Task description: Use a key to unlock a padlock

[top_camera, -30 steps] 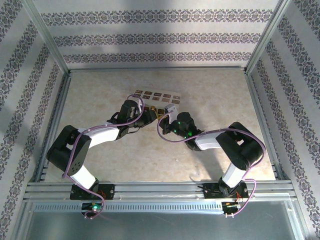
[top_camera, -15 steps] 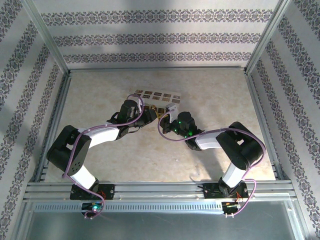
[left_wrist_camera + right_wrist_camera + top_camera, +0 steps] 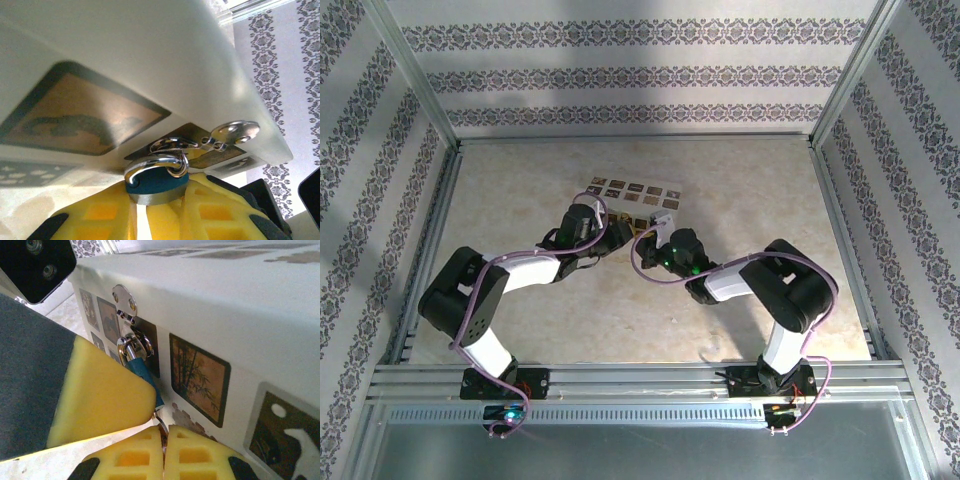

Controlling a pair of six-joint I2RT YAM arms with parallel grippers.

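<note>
The padlock body lies broadside across my left gripper's fingers, so next my left gripper opens, backs away and takes the padlock body [image 3: 145, 372] deeper between its fingers.
The padlock [image 3: 155, 184] has a blue body, and its silvery shackle [image 3: 159, 165] is hooked through the ring of the cream box's hasp [image 3: 234, 132]. My left gripper [image 3: 156, 206] is shut on the padlock body, with yellow pads on both sides. In the right wrist view the padlock [image 3: 144, 371] hangs from the hasp [image 3: 125, 298] beside the left gripper's pad [image 3: 100, 395]. The thin key [image 3: 161, 424] runs from the padlock's lower end into my right gripper [image 3: 165, 441], which is shut on it. From above, the left gripper [image 3: 620, 233] and the right gripper [image 3: 654, 238] meet at the box's near side.
The cream box [image 3: 638, 197] with dark picture tiles lies on the table, just behind both grippers. Purple cables [image 3: 638, 262] loop along both arms. Metal frame rails [image 3: 640, 378] border the table, with patterned walls beyond.
The right arm has shifted slightly left, its elbow drawing in towards the box. The left arm's elbow has moved a little. Both grips are unchanged.
</note>
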